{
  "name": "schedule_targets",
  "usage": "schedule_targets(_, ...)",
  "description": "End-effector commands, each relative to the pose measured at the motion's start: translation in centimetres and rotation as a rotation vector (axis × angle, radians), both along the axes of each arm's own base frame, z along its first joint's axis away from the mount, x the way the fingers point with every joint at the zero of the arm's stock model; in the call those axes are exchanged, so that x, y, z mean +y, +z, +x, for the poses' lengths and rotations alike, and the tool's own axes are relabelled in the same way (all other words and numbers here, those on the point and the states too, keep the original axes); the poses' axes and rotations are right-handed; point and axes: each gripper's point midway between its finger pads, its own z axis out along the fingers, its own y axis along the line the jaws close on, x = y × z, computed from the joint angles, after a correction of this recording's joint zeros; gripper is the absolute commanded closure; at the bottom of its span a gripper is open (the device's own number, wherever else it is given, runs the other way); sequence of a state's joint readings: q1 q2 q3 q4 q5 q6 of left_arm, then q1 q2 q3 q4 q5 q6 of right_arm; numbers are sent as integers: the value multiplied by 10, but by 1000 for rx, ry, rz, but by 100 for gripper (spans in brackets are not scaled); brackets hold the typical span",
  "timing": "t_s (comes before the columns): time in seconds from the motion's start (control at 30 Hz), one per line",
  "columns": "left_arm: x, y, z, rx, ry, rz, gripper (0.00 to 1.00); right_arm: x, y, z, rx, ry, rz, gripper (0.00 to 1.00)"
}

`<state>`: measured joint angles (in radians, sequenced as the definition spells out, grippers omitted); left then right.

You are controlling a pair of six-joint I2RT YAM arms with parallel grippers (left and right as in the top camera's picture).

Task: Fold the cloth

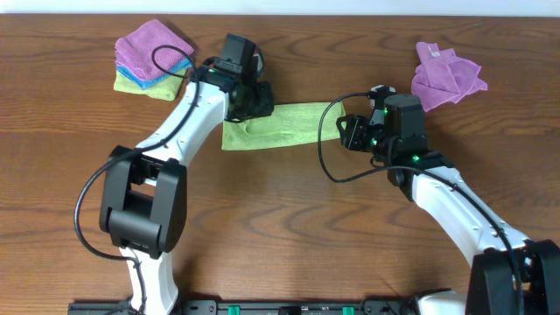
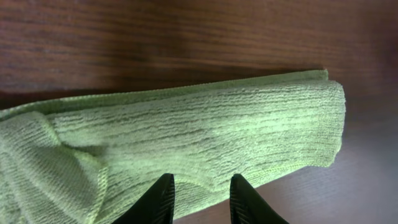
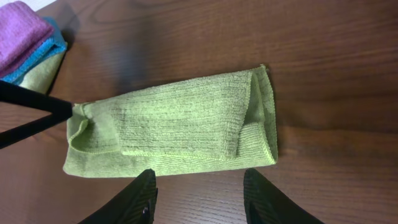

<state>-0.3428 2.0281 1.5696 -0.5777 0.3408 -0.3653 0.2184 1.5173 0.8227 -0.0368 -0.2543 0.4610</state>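
Next, I lower my left gripper onto the cloth's top layer, beside the flap (image 2: 102,180) that lies turned back over the cloth's end, and close the fingers there first.
The lime-green cloth (image 1: 278,125) lies folded into a long strip on the wooden table, in the middle towards the back. My left gripper (image 1: 252,105) is over its left end. In the left wrist view the left gripper (image 2: 199,186) has its jaws a little apart above the cloth (image 2: 186,134), with nothing pinched between them. My right gripper (image 1: 347,131) is at the strip's right end. From the right wrist, the right gripper (image 3: 199,183) stands open over bare wood just short of the cloth (image 3: 180,124). The left arm's fingers (image 3: 37,102) reach the strip's left end.
A stack of purple, blue and green cloths (image 1: 153,57) sits at the back left, also seen in the right wrist view (image 3: 25,43). A crumpled purple cloth (image 1: 446,74) lies at the back right.
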Motion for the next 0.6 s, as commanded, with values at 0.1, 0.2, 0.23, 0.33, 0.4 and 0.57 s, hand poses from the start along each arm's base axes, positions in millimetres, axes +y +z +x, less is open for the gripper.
schedule_targets(0.1,3,-39,1,44,-10,87,70,9,-1,-4,20,28,33,55)
schedule_targets(0.2,5,-56,-3,83,-11,104,73,9,-2,-5,26,30,33,55)
schedule_targets(0.23,8,-60,-4,91,-6,119,74,9,-2,-5,26,30,33,56)
schedule_targets(0.33,23,-66,-5,91,12,207,76,9,-2,-5,26,30,33,56)
schedule_targets(0.4,34,-68,-10,99,-1,268,78,9,-2,-5,26,30,33,56)
schedule_targets(0.57,61,-73,-23,150,11,399,83,9,-2,-5,25,31,32,57)
